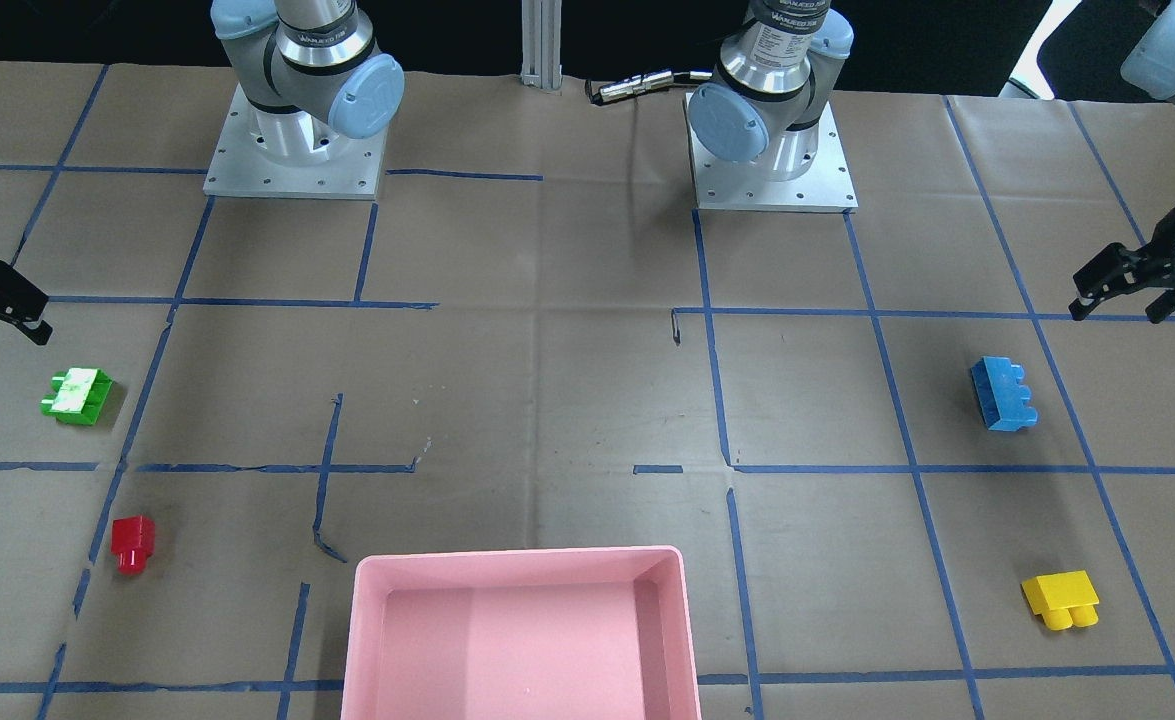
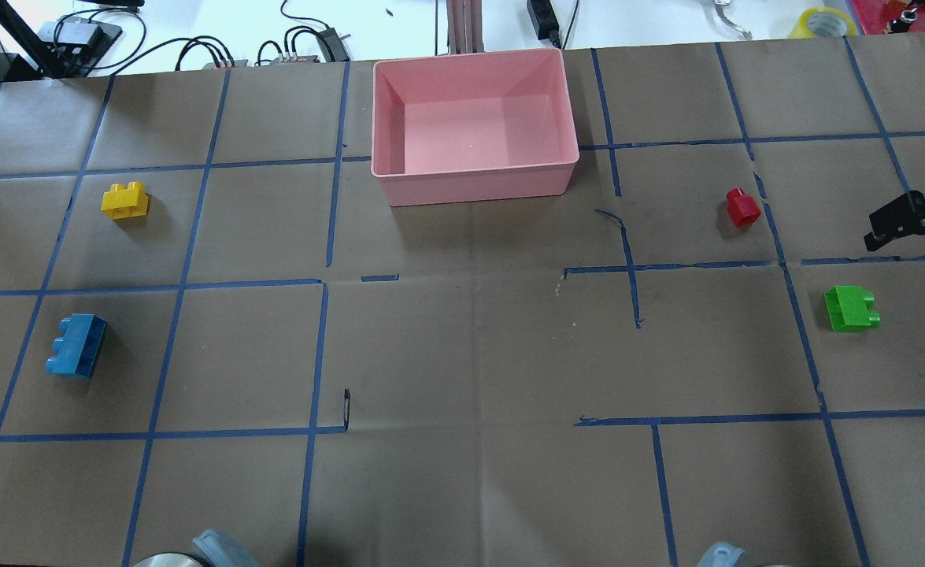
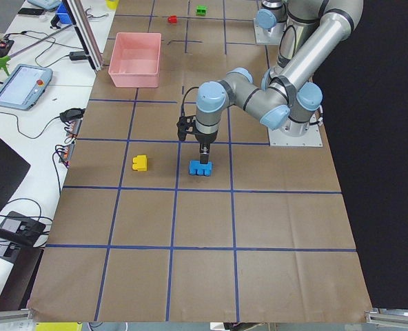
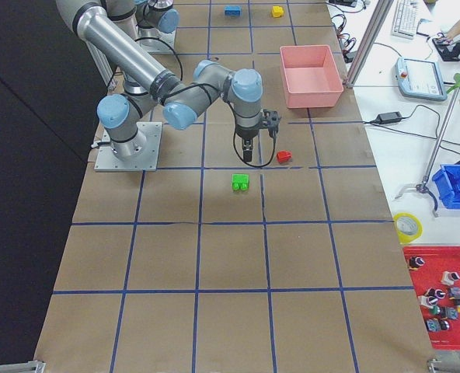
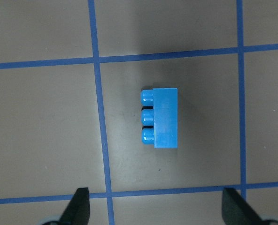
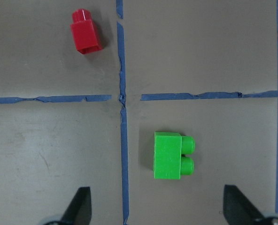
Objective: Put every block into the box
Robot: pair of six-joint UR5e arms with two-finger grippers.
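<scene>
I need to next lower my left gripper to the blue block's middle (image 1: 1003,394) (image 5: 160,117) and close it there, across the block's knobs and its flat back.
The blue block (image 1: 1002,393) lies on its side below my open left gripper (image 5: 155,206), centred between the fingers in the left wrist view (image 5: 162,117). The yellow block (image 1: 1059,598) lies beyond it. My open right gripper (image 6: 158,206) hovers near the green block (image 6: 172,155), which also shows in the front view (image 1: 78,395). The red block (image 6: 86,33) lies farther off toward the box. The pink box (image 2: 478,181) stands empty at the table's far middle edge. Both grippers are empty and above the table.
Brown paper with a blue tape grid covers the table (image 2: 462,354). The two arm bases (image 1: 292,150) (image 1: 772,150) stand at the robot's side. Cables and tools lie beyond the far edge (image 2: 194,47).
</scene>
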